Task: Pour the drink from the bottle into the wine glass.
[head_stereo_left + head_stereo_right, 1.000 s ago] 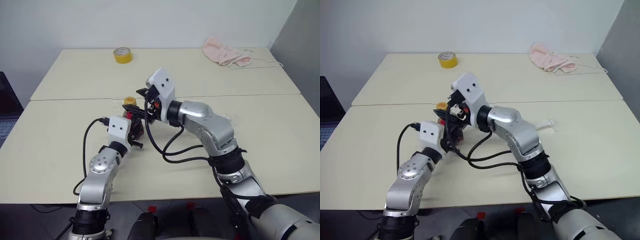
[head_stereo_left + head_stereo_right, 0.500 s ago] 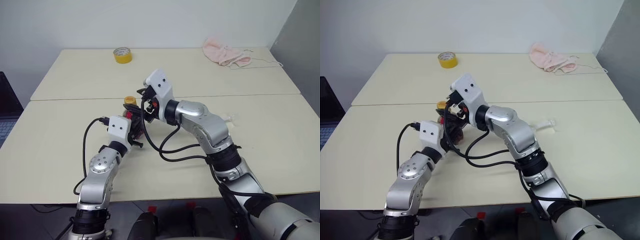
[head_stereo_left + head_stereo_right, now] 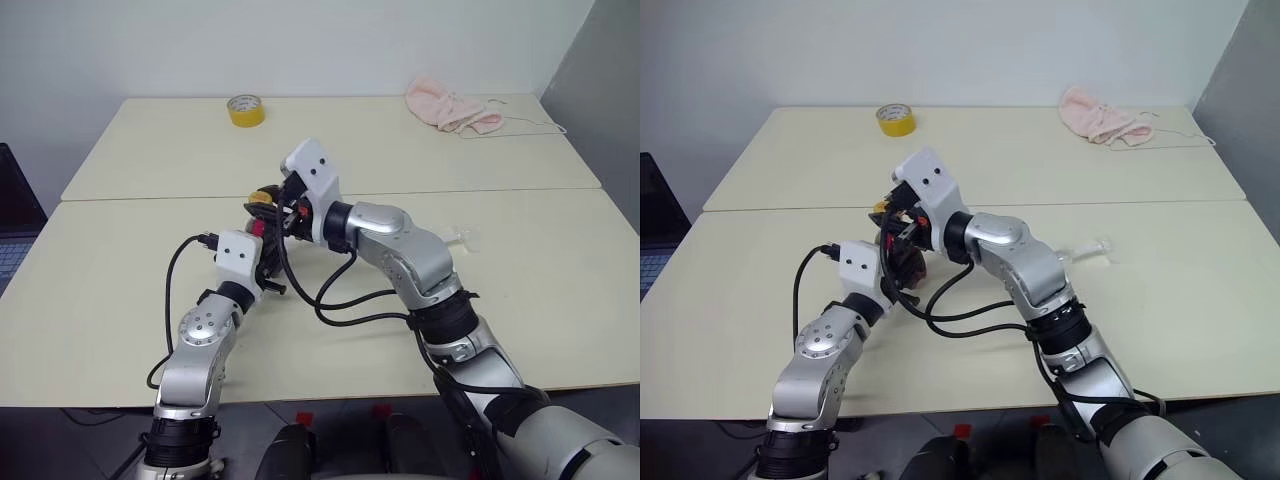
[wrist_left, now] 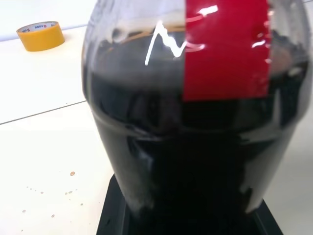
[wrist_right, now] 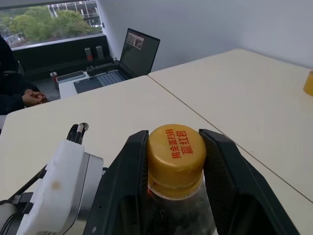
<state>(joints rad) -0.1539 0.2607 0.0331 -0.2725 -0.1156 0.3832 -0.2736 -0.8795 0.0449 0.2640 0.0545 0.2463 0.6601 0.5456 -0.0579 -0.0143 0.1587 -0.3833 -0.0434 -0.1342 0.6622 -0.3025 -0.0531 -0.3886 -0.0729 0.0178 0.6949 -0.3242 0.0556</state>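
The robot's right gripper needs to release the yellow cap on the table [image 3: 450, 305] between the wine glass and the near edge of the table.
The bottle [image 4: 195, 122] stands upright on the table's near half, its clear rounded body holding the dark drink [image 4: 195, 171] under a red label. My left gripper [image 3: 270, 264] is shut on the bottle's body from the near side. My right gripper [image 5: 175, 135] reaches in from the right at cap height, one black finger pressed against each side of the yellow cap [image 5: 175, 152]. The wine glass [image 3: 458, 238] is a small clear shape on the table, partly hidden behind my right forearm.
A yellow tape roll [image 3: 245, 110] sits at the far left of the table and a pink cloth [image 3: 452, 108] at the far right. A laptop [image 5: 124, 58] stands on a side table to the left. A person's hands [image 5: 25, 96] rest beyond it.
My right gripper has shifted left onto the cap and its fingers have closed in against it. The left gripper and the bottle have stayed put.
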